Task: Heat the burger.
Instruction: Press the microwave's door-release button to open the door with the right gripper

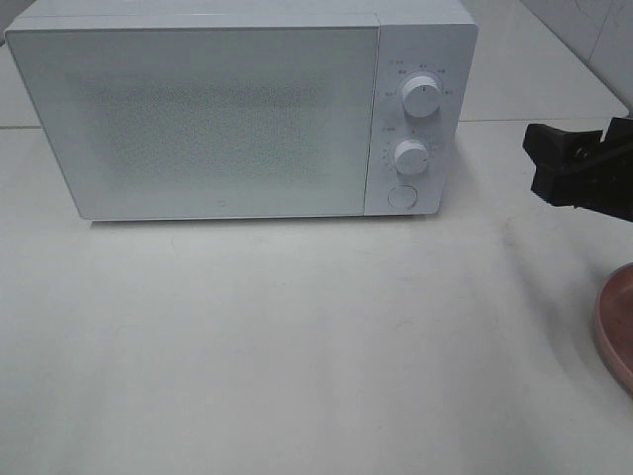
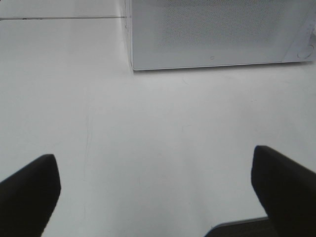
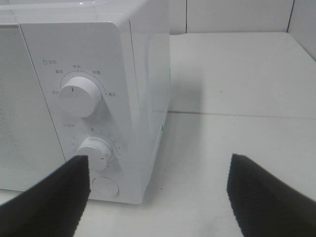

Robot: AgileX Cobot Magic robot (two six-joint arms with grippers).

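Next, I move my right gripper to the round door button [image 1: 403, 197] [image 3: 105, 187] of the microwave and close its fingers there, ready to press that button.
The burger is not in any view. The white microwave [image 1: 227, 109] stands at the back of the table with its door shut. It also shows in the left wrist view [image 2: 217, 34] and the right wrist view [image 3: 89, 98]. My right gripper [image 1: 539, 163] is open and empty. It hovers to the right of the microwave's control panel, with the jaws wide apart in the right wrist view [image 3: 158, 197]. My left gripper [image 2: 155, 197] is open and empty over bare table in front of the microwave. It is out of the high view.
The panel has an upper knob [image 1: 422, 98], a lower knob [image 1: 409, 155] and a round door button [image 1: 402, 196]. The rim of a round pink plate [image 1: 618, 327] shows at the right edge. The white table [image 1: 297, 336] spreads in front.
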